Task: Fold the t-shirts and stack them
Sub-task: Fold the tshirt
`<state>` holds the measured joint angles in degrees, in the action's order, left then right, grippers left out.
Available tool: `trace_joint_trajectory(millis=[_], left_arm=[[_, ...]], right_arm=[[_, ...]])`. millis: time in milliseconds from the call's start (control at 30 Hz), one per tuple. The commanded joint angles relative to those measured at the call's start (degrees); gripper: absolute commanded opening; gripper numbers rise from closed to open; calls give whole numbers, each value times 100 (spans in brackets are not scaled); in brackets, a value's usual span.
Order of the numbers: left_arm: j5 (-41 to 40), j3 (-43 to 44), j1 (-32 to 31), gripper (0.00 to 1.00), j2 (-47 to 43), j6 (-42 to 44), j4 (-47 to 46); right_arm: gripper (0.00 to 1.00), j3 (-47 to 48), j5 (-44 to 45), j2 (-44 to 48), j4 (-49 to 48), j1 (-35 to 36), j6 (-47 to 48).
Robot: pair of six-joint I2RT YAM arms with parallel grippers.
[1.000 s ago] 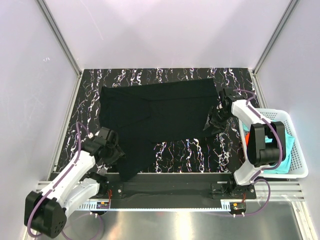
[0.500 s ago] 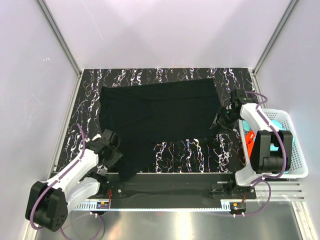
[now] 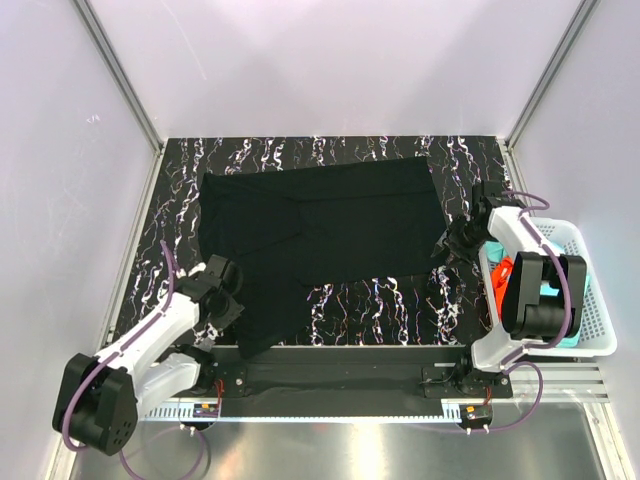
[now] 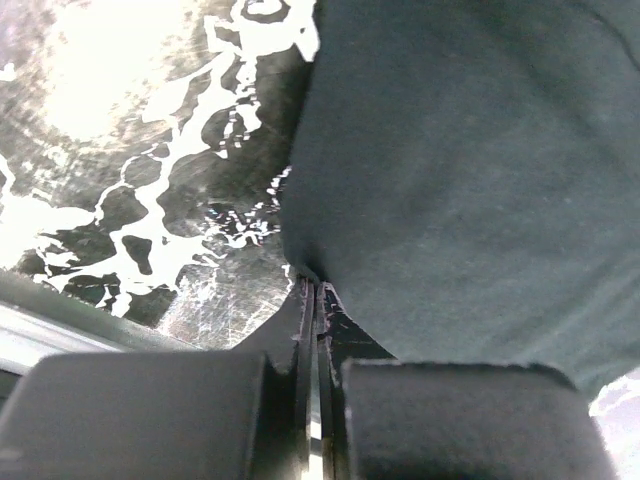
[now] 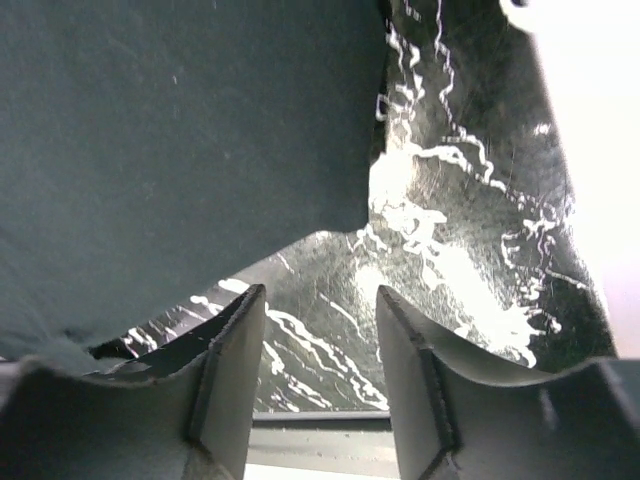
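The robot's right gripper should next grab the black t-shirt by its near corner (image 5: 360, 222) on the basket side.
A large black t-shirt (image 3: 320, 225) lies spread on the marble table, with one part reaching toward the near edge at the left. My left gripper (image 3: 230, 305) is at that near-left edge, its jaws shut on the shirt's hem (image 4: 316, 290); the dark cloth (image 4: 460, 180) fills the right part of the left wrist view, with marble at the left. My right gripper (image 3: 456, 240) stands open just off the shirt's right edge. Only marble shows between its fingers (image 5: 320, 300), and the shirt's corner (image 5: 180, 150) lies just beyond the gap between their tips. An orange-red t-shirt (image 3: 503, 272) and a turquoise one (image 3: 562, 332) lie in the basket.
A white lattice basket (image 3: 598, 300) stands at the table's right edge, beside the right arm. Bare marble (image 3: 370, 300) shows between the shirt and the arms' base rail (image 3: 330, 372). Metal posts and pale walls close in the table on three sides.
My left gripper has closed on the shirt's near-left hem. The right gripper has drawn off to the right, away from the shirt's right edge, still open.
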<state>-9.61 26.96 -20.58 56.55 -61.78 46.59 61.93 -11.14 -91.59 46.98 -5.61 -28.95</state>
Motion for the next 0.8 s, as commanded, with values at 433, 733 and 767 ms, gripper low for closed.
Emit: trace_joint_trajectory(millis=[433,733,767], left_arm=[[548,1751,-16,0,-189,1703,61],[521,2243,-16,0,-48,2178,78],[521,2304,-8,0,-5,2214,70]], right_arm=[[54,487,929,-1133,-277,-19,-67],[55,240,1860,-1106,-260,376,-14],[55,249,1965,-1124,-260,420,3]])
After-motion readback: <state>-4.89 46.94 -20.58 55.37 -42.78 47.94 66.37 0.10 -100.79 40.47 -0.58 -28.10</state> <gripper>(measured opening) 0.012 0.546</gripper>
